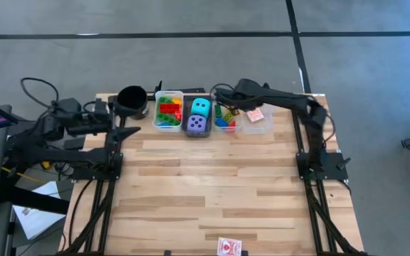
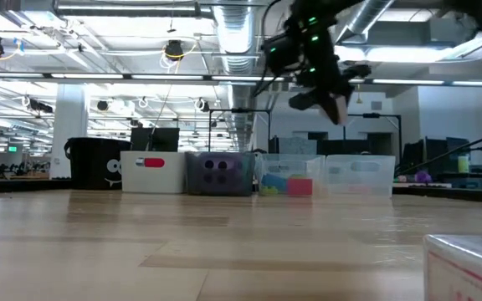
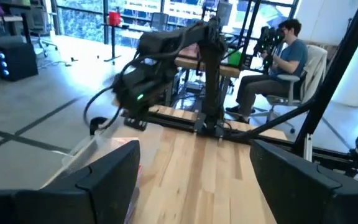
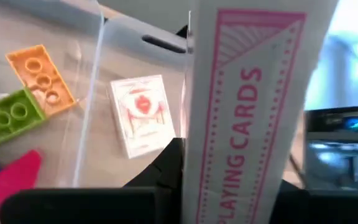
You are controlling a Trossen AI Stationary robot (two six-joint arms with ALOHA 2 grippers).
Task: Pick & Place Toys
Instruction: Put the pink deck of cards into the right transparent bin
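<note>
The playing-card box, which hangs above the bins now, will go down from my right gripper between the flat card box and the brick bin's side (image 1: 247, 120) (image 4: 101, 149).
My right gripper (image 4: 229, 186) is shut on a white-and-pink playing-card box (image 4: 247, 106) and hangs above the bins at the table's far edge (image 1: 226, 98); it also shows in the low view (image 2: 331, 99). Below it a second card box (image 4: 143, 115) lies flat in the rightmost clear bin (image 1: 256, 119). The bin beside it (image 1: 226, 117) holds orange (image 4: 41, 71) and green (image 4: 8, 115) bricks. A purple die (image 1: 197, 125) and a cyan die (image 1: 201, 107) sit in a grey bin. My left gripper (image 3: 194, 186) is open and empty at the table's left (image 1: 128, 131). My right gripper pinches the card box between its two fingers (image 4: 166, 168) at the box's end nearest the wrist (image 4: 229, 180), one finger on each broad face. The narrow side printed "PLAYING CARDS" faces the wrist camera. The box juts out beyond the fingertips, lifted clear above the bins.
A black round cup (image 1: 130, 99) stands at the far left of the bin row, beside a bin of mixed bricks (image 1: 168, 112). A third card box (image 1: 229, 247) lies at the table's near edge and shows in the low view (image 2: 467, 266). A person sits beyond the table (image 3: 278, 59).
</note>
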